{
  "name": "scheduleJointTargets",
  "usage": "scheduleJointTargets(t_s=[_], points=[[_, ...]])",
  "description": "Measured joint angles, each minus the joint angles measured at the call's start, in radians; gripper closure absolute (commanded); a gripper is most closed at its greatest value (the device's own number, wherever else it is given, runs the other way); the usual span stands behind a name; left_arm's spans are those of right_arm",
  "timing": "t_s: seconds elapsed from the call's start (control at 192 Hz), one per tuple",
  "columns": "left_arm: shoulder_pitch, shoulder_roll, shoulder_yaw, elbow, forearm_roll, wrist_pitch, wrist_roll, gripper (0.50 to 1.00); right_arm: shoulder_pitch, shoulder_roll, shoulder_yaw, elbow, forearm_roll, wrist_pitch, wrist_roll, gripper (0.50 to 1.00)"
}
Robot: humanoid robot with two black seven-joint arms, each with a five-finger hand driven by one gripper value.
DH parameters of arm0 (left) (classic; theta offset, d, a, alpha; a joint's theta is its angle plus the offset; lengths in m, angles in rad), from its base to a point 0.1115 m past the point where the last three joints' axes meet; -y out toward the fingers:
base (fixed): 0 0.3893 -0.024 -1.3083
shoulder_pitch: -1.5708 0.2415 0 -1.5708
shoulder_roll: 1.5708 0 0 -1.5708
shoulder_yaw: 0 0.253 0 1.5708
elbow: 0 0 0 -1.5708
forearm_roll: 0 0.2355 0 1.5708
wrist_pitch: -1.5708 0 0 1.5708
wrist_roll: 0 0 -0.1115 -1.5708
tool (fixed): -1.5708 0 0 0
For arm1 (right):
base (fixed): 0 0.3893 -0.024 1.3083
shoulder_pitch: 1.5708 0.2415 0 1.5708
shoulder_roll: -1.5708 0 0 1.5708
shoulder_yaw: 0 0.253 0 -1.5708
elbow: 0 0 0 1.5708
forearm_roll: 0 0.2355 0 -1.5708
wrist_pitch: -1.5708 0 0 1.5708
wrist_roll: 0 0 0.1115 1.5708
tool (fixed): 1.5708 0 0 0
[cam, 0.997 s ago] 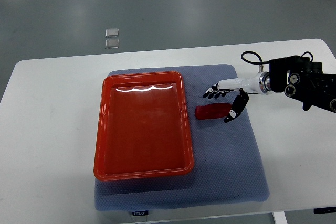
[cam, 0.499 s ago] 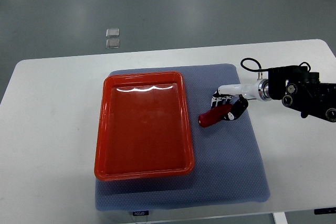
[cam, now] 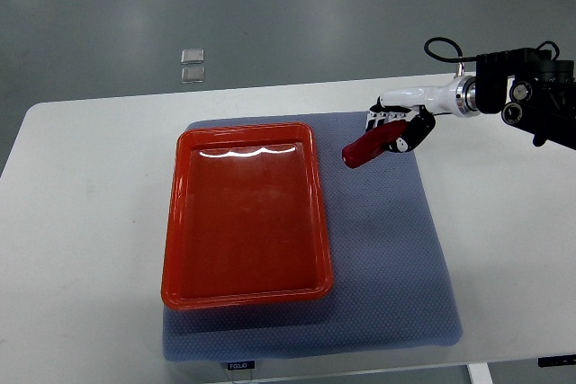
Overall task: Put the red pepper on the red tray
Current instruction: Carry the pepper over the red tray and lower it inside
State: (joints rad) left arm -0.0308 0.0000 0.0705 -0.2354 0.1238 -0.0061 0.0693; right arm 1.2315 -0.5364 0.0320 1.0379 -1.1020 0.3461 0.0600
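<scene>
My right gripper is to let go of the red pepper, now lifted above the blue-grey mat. It will release it just beyond the middle of the red tray (cam: pixel 238 195), toward the tray's far rim.
The red pepper (cam: pixel 364 147) is long and dark red. My right hand (cam: pixel 397 128) is shut on its right end and holds it lifted above the blue-grey mat (cam: pixel 396 249), tilted with its free tip down to the left. The red tray (cam: pixel 245 213) lies empty on the left part of the mat, and the pepper's tip is just right of the tray's upper right corner. The right arm (cam: pixel 517 96) comes in from the right edge. The left hand does not show.
The mat lies on a white table (cam: pixel 81 222). Two small clear squares (cam: pixel 192 65) lie on the grey floor beyond the table's far edge.
My right hand closed on the pepper on the mat, then lifted it and carried it up and away from the mat surface, toward the far side.
</scene>
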Motion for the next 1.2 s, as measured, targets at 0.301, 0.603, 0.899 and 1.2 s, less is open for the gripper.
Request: scheduleJointTargets(t_s=[0.301, 0.603, 0.899, 1.2], points=[[-0.001, 0.0, 0.002, -0.003, 0.0, 0.0, 0.001, 0.5, 0.076, 0.174, -0.007, -0.045, 0.112, 0.002, 0.0, 1.0], [-0.004, 0.0, 0.003, -0.014, 0.002, -0.001, 0.001, 0.5, 0.039, 0.442, -0.021, -0.181, 0.114, -0.024, 0.0, 1.0], [-0.004, 0.0, 0.003, -0.015, 0.001, -0.002, 0.001, 0.5, -0.055, 0.536, -0.021, -0.287, 0.1, -0.066, 0.001, 1.0], [-0.004, 0.0, 0.002, -0.011, 0.0, -0.001, 0.001, 0.5, -0.086, 0.536, -0.02, -0.304, 0.099, -0.09, -0.002, 0.82]])
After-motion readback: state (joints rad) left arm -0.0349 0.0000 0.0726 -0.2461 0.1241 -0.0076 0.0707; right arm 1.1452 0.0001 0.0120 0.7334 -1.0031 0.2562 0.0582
